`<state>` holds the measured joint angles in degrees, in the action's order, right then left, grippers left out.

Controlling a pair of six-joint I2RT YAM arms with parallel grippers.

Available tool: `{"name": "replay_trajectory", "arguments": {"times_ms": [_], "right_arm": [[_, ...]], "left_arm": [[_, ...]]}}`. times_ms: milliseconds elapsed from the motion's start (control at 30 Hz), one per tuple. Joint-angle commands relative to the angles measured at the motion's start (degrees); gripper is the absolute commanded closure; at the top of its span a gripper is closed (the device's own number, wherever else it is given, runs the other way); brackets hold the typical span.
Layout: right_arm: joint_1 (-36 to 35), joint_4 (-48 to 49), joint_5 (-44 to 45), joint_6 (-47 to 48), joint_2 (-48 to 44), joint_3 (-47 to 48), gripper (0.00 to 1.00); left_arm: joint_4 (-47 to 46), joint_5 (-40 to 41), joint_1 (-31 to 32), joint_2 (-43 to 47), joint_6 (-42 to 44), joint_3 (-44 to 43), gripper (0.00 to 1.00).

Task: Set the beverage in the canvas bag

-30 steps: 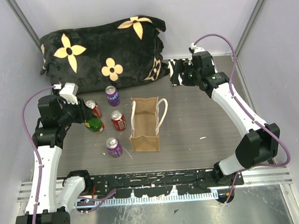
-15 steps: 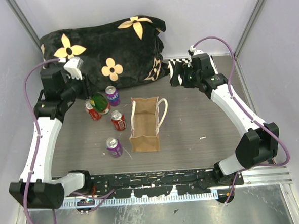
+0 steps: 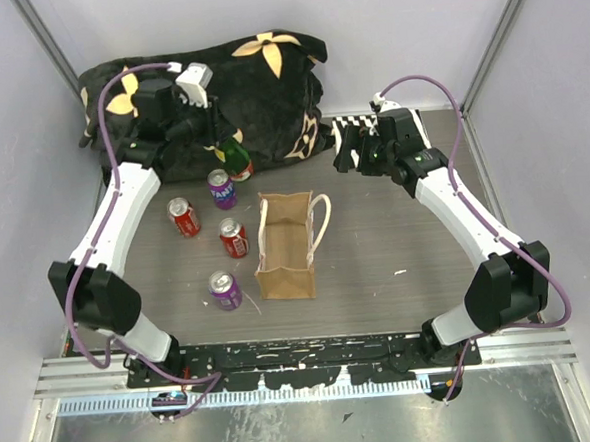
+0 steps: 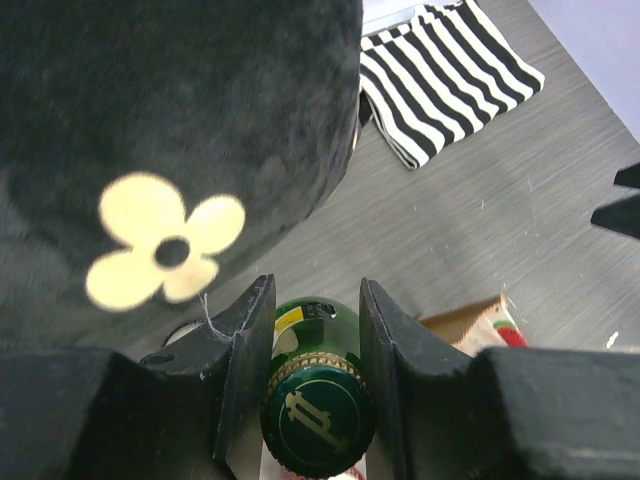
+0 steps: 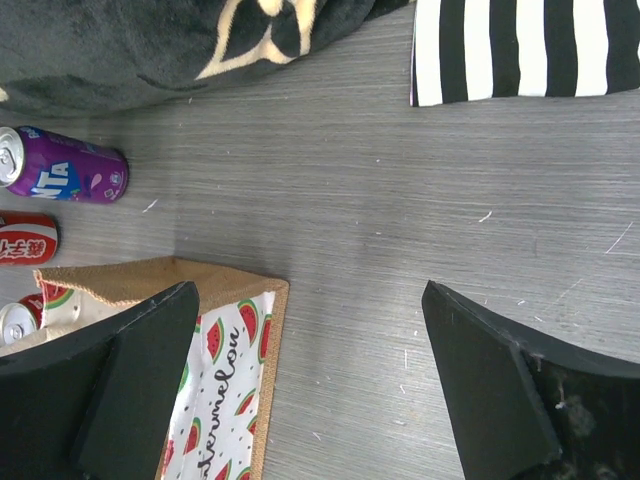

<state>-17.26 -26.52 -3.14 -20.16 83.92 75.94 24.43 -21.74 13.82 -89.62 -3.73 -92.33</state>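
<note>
The robot's left gripper will release the green glass bottle, now held in the air in front of the blanket, inside the far half of the canvas bag [image 3: 295, 230], next to a cream handle.
My left gripper [image 3: 222, 143] is shut on the neck of a green glass bottle [image 3: 237, 162] and holds it in the air in front of the blanket, behind and left of the canvas bag [image 3: 285, 244]. In the left wrist view the bottle's green cap [image 4: 315, 425] sits between my fingers [image 4: 250, 340], and a corner of the bag [image 4: 468, 318] shows below right. The tan bag stands open mid-table with cream handles. My right gripper [image 3: 356, 155] is open and empty, above the floor behind the bag [image 5: 140, 282].
Two purple cans [image 3: 221, 188] [image 3: 224, 289] and two red cans [image 3: 183, 217] [image 3: 234, 237] stand left of the bag. A black flowered blanket [image 3: 167, 99] lies at the back left. A striped cloth [image 3: 348, 138] lies under the right gripper's far side.
My left gripper has carried the green bottle up from among the cans at the left, back and to the right, to the blanket's front edge. The right arm has barely moved.
</note>
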Motion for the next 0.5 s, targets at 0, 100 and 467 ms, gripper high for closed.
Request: {"name": "replay_trajectory", "arguments": {"times_ms": [0,100,467], "right_arm": [[-0.15,3.81,-0.51,-1.08,-3.12,-1.25,0.0],[-0.15,3.82,-0.39,-1.13,-3.49,-1.72,0.0],[-0.15,4.11,0.92,-1.26,-3.44,-2.16,0.0]], "left_arm": [[-10.39,1.12,2.52,-4.4,-0.87,-9.79,1.0],[-9.83,1.5,4.46,-8.24,-1.02,-14.87,1.0],[-4.57,-0.5,12.76,-10.37,-1.19,-20.19,1.0]]}}
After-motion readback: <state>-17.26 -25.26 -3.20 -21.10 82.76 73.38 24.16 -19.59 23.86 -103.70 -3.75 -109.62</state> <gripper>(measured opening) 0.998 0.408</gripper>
